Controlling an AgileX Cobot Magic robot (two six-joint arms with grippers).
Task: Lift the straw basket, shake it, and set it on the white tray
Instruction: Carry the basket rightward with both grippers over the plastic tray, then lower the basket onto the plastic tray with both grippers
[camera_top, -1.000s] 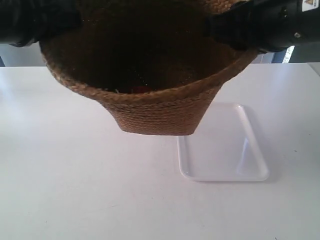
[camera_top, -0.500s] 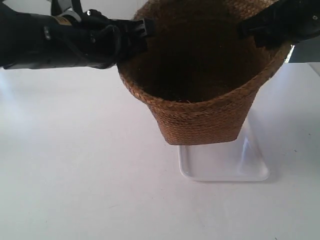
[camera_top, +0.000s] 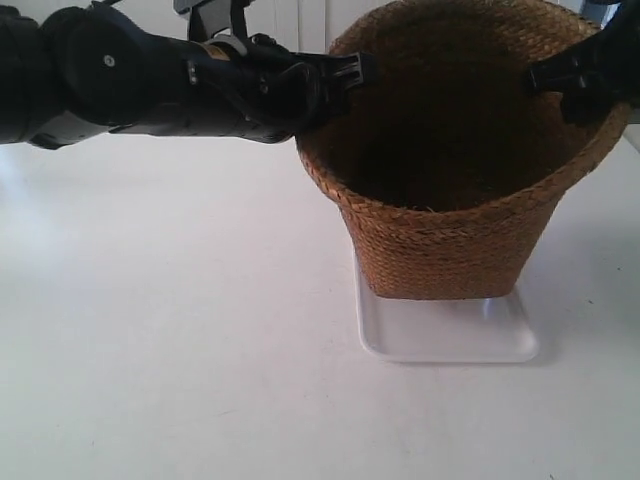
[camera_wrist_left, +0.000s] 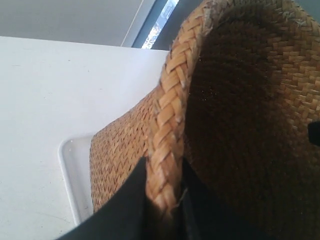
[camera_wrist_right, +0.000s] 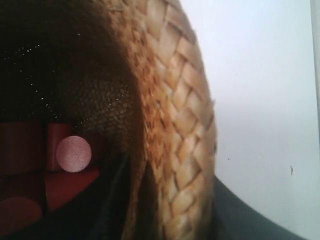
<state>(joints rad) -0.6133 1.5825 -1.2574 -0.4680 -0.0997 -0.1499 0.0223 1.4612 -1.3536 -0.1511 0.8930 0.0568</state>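
Observation:
Next, I lower the straw basket, now upright over the white tray, with both grippers, so that its base sits inside the white tray's rim (camera_top: 444, 324), close behind the tray's near edge.
The straw basket (camera_top: 450, 240) is upright over the white tray (camera_top: 500, 342); I cannot tell whether its base rests on the tray's surface or hangs above it. The arm at the exterior view's left has its gripper (camera_top: 345, 75) on one side of the braided rim, and the arm at the exterior view's right has its gripper (camera_top: 560, 80) on the opposite side. In the left wrist view my left gripper (camera_wrist_left: 164, 185) is shut on the basket's rim (camera_wrist_left: 170, 115), one finger outside and one inside, with the tray (camera_wrist_left: 75, 175) below. My right gripper (camera_wrist_right: 170, 200) pinches the rim (camera_wrist_right: 180, 100) likewise.
Red pieces (camera_wrist_right: 65, 185) and a pale pink round face (camera_wrist_right: 73, 154) lie in the bottom of the basket. The white table (camera_top: 180, 330) stretches around the tray. The bulky black arm (camera_top: 110, 85) reaches in over the table's far left.
The basket, held by both grippers, has come down and to the right, from high and close to the exterior camera to the tray. Both arms moved with it.

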